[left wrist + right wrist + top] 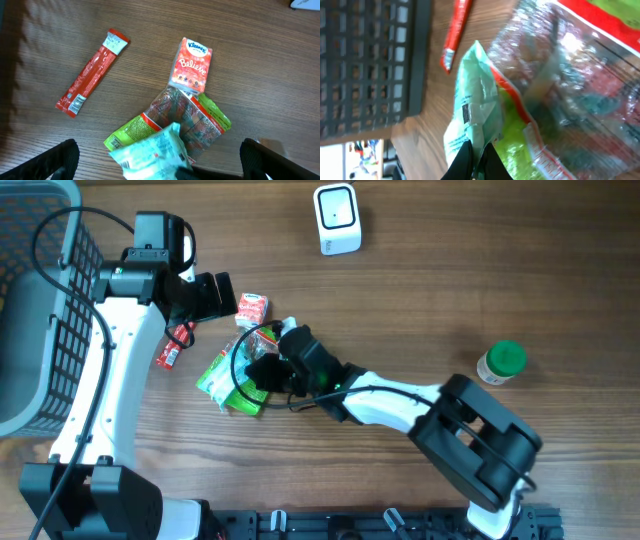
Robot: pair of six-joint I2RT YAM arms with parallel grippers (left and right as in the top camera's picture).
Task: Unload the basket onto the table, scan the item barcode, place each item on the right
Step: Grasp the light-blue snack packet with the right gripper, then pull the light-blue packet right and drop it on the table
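Note:
I need to use my right gripper to let go of the mint-green packet, now on edge above the clear snack packet, on the table (pixel 350 395), in between the clear packet and the jar with the green lid.
A pale mint-green packet (pixel 475 100) stands on edge above a single snack packet (pixel 225 380), and my right gripper (pixel 477 157) is shut on its lower edge. A small barcode (pixel 466 112) shows on the packet's side. From the left wrist view the same packet (pixel 155 152) lies over a green and red clear packet (pixel 197 117). My left gripper (pixel 162 165) hangs open above the snack packet with nothing between its fingers. In the overhead view it (pixel 222 292) is just left of the tissue pack. The white scanner (pixel 337 218) stands at the far middle of the table.
A Kleenex tissue pack (pixel 252 308) lies beside the snack packet, and a red stick packet (pixel 175 345) to its left. A grey wire basket (pixel 40 300) fills the left edge. A green-lidded jar (pixel 500 362) stands at the right.

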